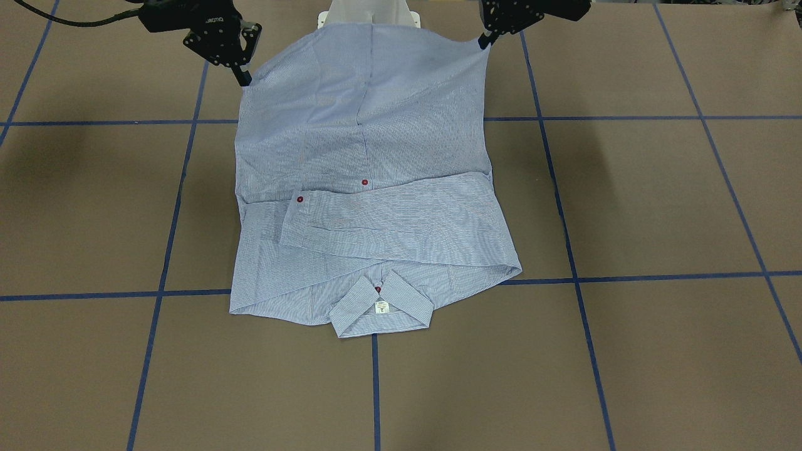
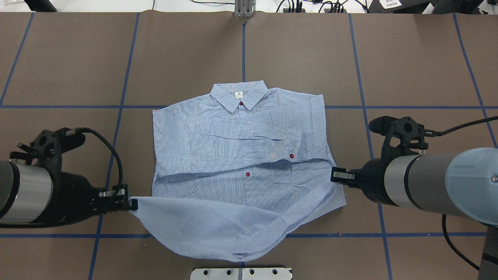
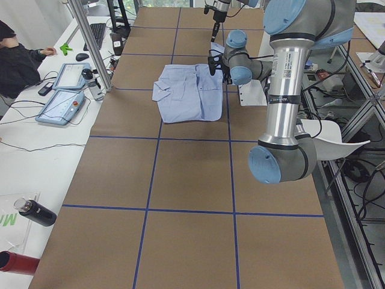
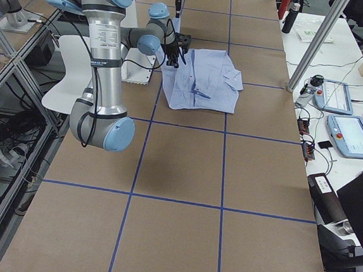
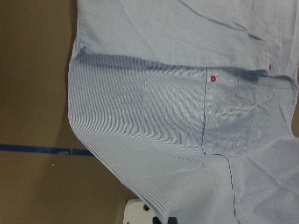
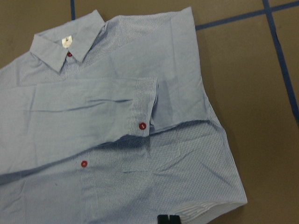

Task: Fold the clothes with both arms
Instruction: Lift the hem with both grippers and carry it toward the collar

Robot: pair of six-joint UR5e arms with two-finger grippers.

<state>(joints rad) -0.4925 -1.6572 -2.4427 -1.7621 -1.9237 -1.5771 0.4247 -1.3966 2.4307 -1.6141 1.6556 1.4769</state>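
I need to let go of the shirt's hem corner with my left gripper on the outer shoulder bend of the folded sleeve (image 1: 515, 260).
The blue-and-white striped shirt (image 2: 233, 155) lies front up on the brown table, collar (image 2: 238, 95) away from me, with a sleeve folded across the chest. My left gripper (image 2: 131, 203) is shut on one hem corner. My right gripper (image 2: 334, 175) is shut on the other. Both hold the hem raised above the table, and the lifted cloth sags between them toward my base. In the front-facing view the shirt (image 1: 376, 219) hangs from the left gripper (image 1: 484, 41) and the right gripper (image 1: 244, 79). Both wrist views look down on the shirt (image 5: 187, 116) (image 6: 117, 140).
My white pedestal base plate (image 2: 241, 273) sits just behind the raised hem. Blue tape lines (image 2: 362, 97) grid the table. A side bench with tablets (image 3: 63, 99) and a seated operator (image 3: 18, 60) runs along the table's far side.
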